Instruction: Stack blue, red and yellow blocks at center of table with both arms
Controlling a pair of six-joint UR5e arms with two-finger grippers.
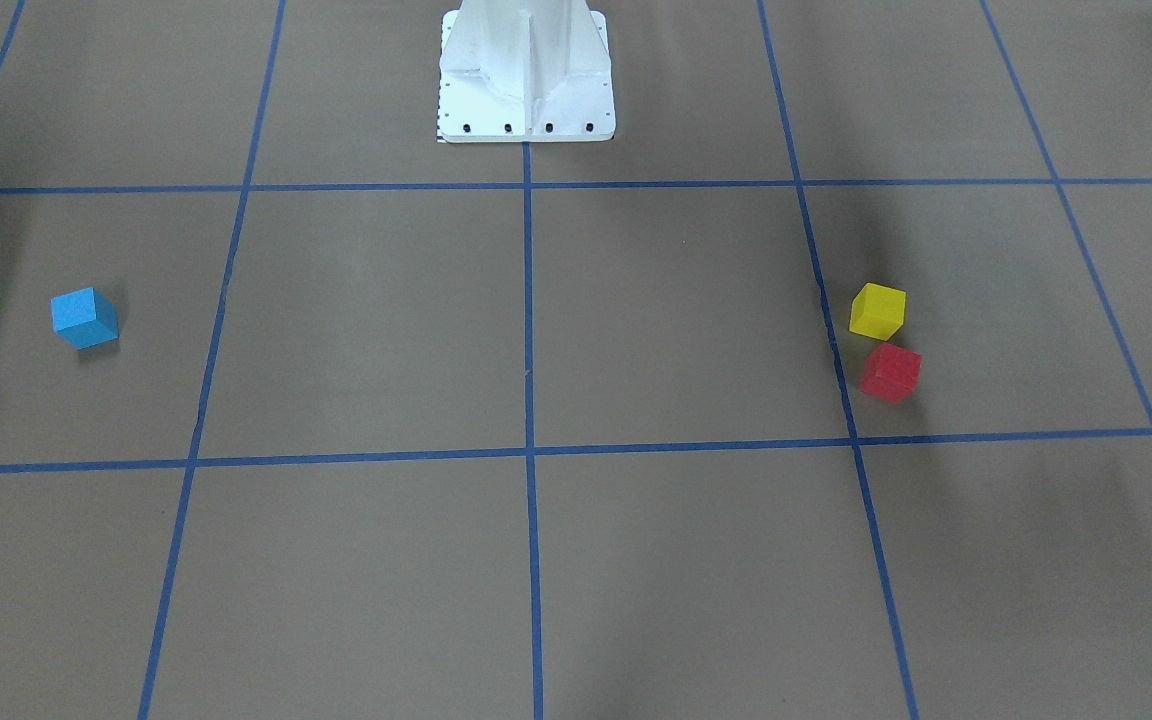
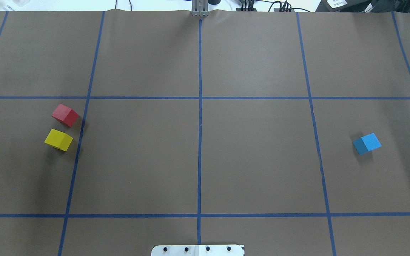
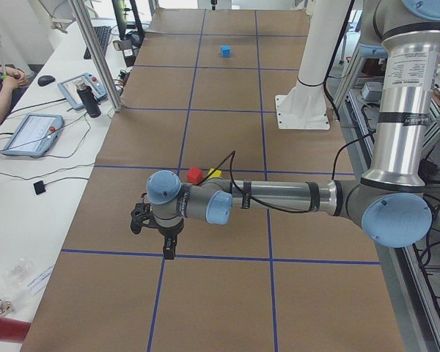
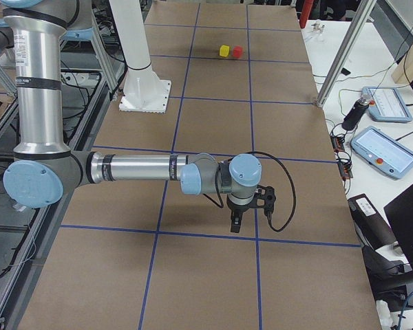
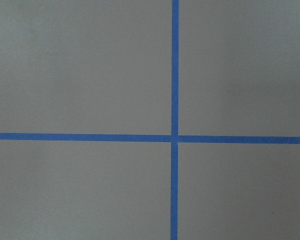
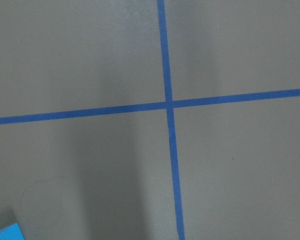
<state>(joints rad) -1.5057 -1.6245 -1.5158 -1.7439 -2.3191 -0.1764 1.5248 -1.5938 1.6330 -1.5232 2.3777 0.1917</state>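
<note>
My right gripper is going to close on the opposite sides of the blue block (image 1: 85,317) (image 6: 8,233), which sits by itself, far away from the red and yellow blocks.
The blue block (image 1: 84,317) lies alone on the robot's right side of the table; it also shows in the overhead view (image 2: 367,143), and a corner of it shows in the right wrist view (image 6: 2,234). The red block (image 2: 65,115) and the yellow block (image 2: 58,139) lie close together on the robot's left side, the yellow one nearer the robot. My left gripper (image 3: 169,249) hangs above the table near the left end, past these two blocks. My right gripper (image 4: 235,223) hangs near the right end. Both show only in the side views, so I cannot tell whether they are open or shut.
Brown paper with a blue tape grid (image 2: 200,97) covers the table. The white robot base (image 1: 526,90) stands at the table's robot-side edge. A side bench with tablets (image 3: 33,133), a bottle (image 3: 93,103) and metal posts (image 3: 95,55) runs along the long edge opposite the robot base.
</note>
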